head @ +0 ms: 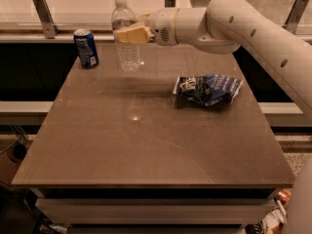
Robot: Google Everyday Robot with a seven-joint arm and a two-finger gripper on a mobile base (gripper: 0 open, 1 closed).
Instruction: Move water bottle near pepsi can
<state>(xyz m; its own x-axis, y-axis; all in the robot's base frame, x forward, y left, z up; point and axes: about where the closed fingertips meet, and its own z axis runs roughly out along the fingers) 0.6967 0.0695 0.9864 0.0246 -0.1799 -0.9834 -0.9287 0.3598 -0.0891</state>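
The robot's gripper will release the water bottle on the table (114, 73) beside the pepsi can, toward the snack bag.
The water bottle (126, 38) is clear, ribbed, with a white cap, upright at the back of the brown table (146, 140). My gripper (129, 33) reaches in from the right and is shut on the water bottle around its upper body. The pepsi can (86, 48), dark blue with a silver top, stands at the table's back left corner, a short way left of the bottle. Whether the bottle's base touches the table I cannot tell.
A crumpled blue and white snack bag (208, 88) lies right of centre on the table. My white arm (243, 28) crosses the back right. A light counter with metal posts (44, 16) runs behind the table.
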